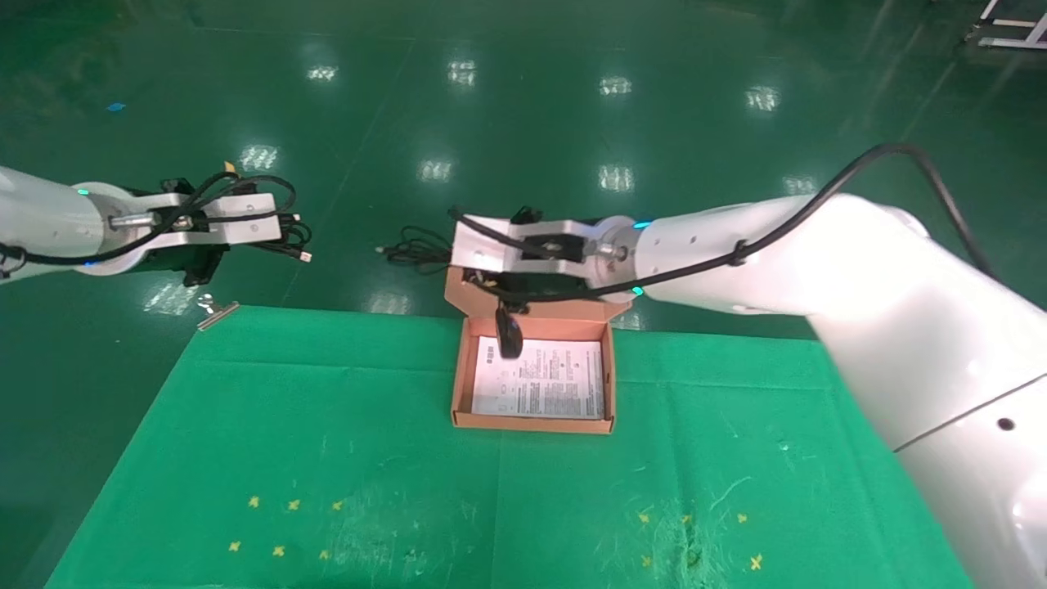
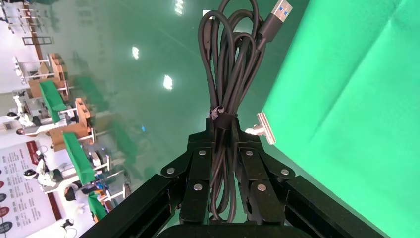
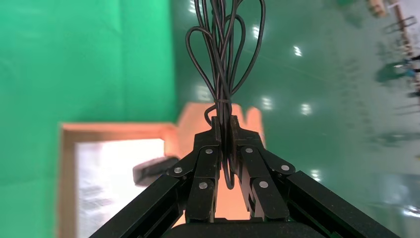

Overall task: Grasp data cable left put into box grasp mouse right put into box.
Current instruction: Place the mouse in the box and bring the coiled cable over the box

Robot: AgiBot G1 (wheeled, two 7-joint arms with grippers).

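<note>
Next, my right gripper lets go of the mouse so that it rests on the white sheet (image 1: 512, 399) (image 3: 97, 176) beside the near side of the salmon box.
My left gripper (image 1: 276, 231) is held out past the table's far left corner, above the floor. It is shut on the data cable (image 1: 288, 235), a black bundle of long loops with a metal USB plug (image 2: 277, 15); in the left wrist view the bundle (image 2: 228, 64) runs out between the shut fingers (image 2: 199, 163). My right gripper (image 1: 452, 248) is over the far edge of the salmon box (image 1: 532, 423), shut on the mouse's looped cord (image 3: 223, 49). The mouse (image 1: 508, 332) hangs from the cord over the white sheet (image 1: 544, 384). It also shows in the right wrist view (image 3: 153, 169).
The box stands open at the middle of the far edge of the green cloth table (image 1: 327, 458), its lid (image 1: 458, 296) folded back. A metal clip (image 1: 217, 312) holds the cloth at the far left corner. Yellow marks dot the near cloth. Glossy green floor lies beyond.
</note>
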